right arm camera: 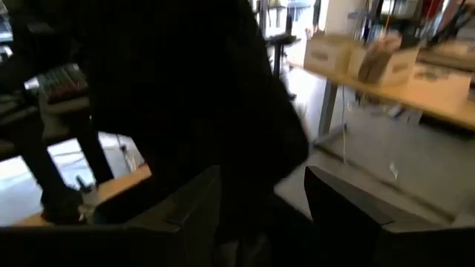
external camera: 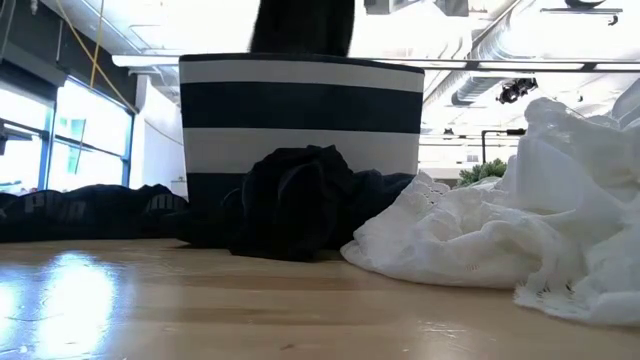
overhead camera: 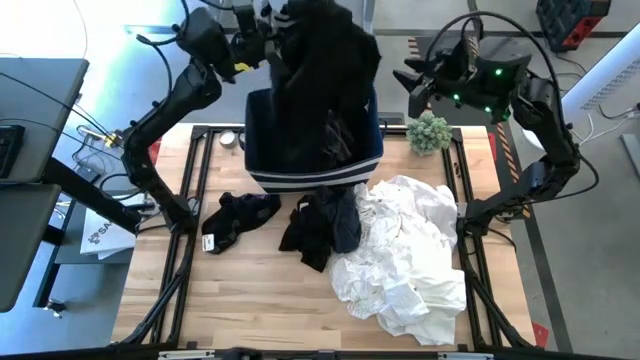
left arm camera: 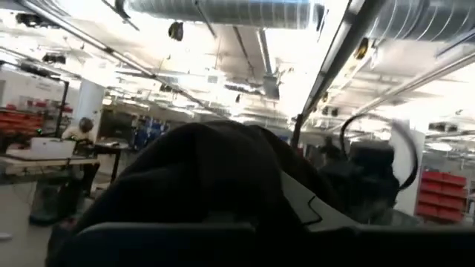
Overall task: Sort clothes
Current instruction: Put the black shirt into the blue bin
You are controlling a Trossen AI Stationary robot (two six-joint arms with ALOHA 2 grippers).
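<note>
I need to release the large black garment from my left gripper inside the navy bin with white stripes [overhead camera: 309, 138].
My left gripper [overhead camera: 262, 45] holds a large black garment [overhead camera: 325, 50] high over the navy bin with white stripes [overhead camera: 262, 148]. The garment's lower end hangs over the bin's opening and also shows in the low view [external camera: 300, 25]. My right gripper [overhead camera: 408, 80] is open just right of this garment, whose dark cloth fills the space ahead of its fingers [right arm camera: 185, 111]; whether they touch, I cannot tell. On the table lie a black garment [overhead camera: 240, 215], a black and dark navy heap [overhead camera: 320, 228] and a pile of white garments [overhead camera: 410, 255]. My left gripper is shut on the black garment near its upper left part [overhead camera: 278, 45]. The cloth is draped over the fingers [left arm camera: 200, 185] and hides the place of contact. The garment hangs slack below the gripper, clear of the table, above the bin.
A small green plant [overhead camera: 428, 132] stands at the bin's right, below my right gripper. A white label [overhead camera: 209, 243] lies by the left black garment. Bare wood shows along the table's near edge [overhead camera: 260, 310]. A person sits in the room beyond [left arm camera: 78, 132].
</note>
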